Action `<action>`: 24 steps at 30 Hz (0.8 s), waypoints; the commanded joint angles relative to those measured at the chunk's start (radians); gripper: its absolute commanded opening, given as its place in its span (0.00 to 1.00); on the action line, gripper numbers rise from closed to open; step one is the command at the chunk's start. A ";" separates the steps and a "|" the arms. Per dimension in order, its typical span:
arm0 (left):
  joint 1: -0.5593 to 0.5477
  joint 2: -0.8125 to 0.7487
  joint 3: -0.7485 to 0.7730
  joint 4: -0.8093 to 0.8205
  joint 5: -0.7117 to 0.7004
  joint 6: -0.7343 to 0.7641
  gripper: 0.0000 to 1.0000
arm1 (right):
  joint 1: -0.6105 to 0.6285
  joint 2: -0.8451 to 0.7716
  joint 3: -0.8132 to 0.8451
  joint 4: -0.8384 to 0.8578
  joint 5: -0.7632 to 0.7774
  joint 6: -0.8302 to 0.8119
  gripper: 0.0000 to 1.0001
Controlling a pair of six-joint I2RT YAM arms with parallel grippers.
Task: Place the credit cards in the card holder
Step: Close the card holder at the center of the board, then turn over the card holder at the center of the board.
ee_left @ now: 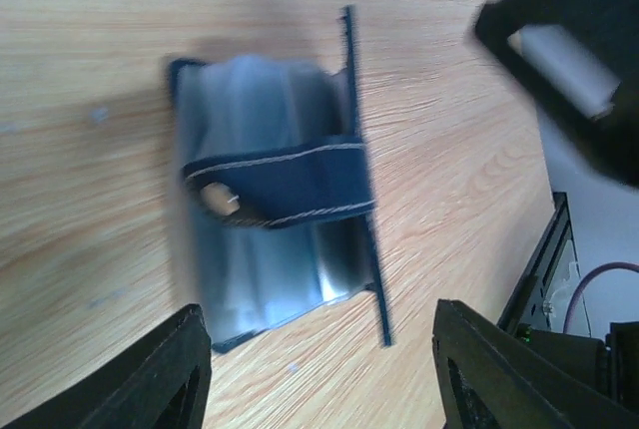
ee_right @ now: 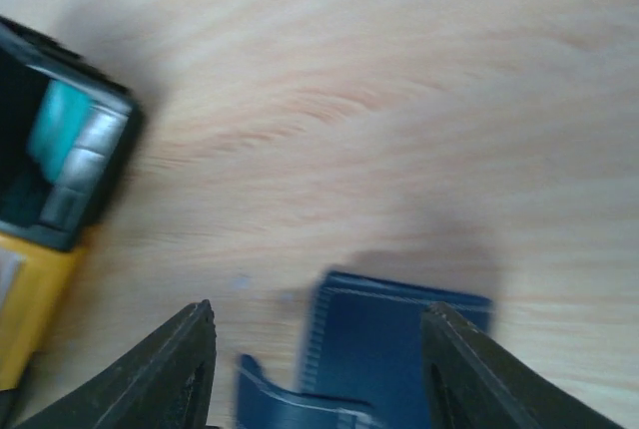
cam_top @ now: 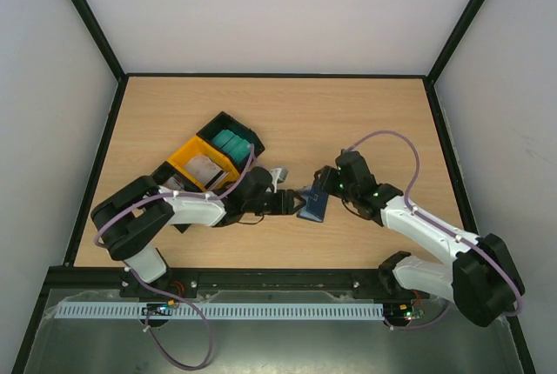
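Note:
The snap tab lies across the clear plastic card sleeves of the card holder. I need to pinch the tab (ee_left: pixel 295 185) with my left gripper while my right gripper keeps the card holder still.
The card holder (cam_top: pixel 312 207) lies on the table between my two grippers, a dark navy wallet. In the left wrist view the card holder (ee_left: pixel 265 249) shows its clear plastic card sleeves, with the navy snap tab (ee_left: pixel 280 182) folded across them. My left gripper (ee_left: pixel 319 374) is open, its fingertips just short of the wallet's near edge. My right gripper (ee_right: pixel 319 369) is also open, and the card holder (ee_right: pixel 399 344) lies below its jaws. Teal credit cards (cam_top: pixel 231 142) and whitish credit cards (cam_top: pixel 205 168) sit in the tray. In the top view my left gripper (cam_top: pixel 289 203) and right gripper (cam_top: pixel 320 186) flank the wallet.
A black-and-yellow three-compartment tray (cam_top: pixel 185 156) stands to the left of the wallet, partly under my left arm; its corner (ee_right: pixel 60 249) shows at the left of the right wrist view. The right arm (ee_left: pixel 574 50) crosses the top right of the left wrist view.

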 commanded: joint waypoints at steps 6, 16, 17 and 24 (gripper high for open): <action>-0.031 0.087 0.132 -0.119 -0.053 0.056 0.67 | -0.021 0.060 -0.081 -0.068 -0.068 -0.005 0.51; -0.051 0.170 0.237 -0.326 -0.149 0.090 0.48 | -0.021 0.223 -0.086 -0.021 -0.180 -0.079 0.50; -0.051 0.179 0.242 -0.339 -0.151 0.092 0.47 | -0.021 0.231 -0.088 -0.017 -0.185 -0.081 0.50; -0.054 0.227 0.283 -0.467 -0.209 0.103 0.40 | -0.021 0.220 -0.118 0.033 -0.206 -0.059 0.55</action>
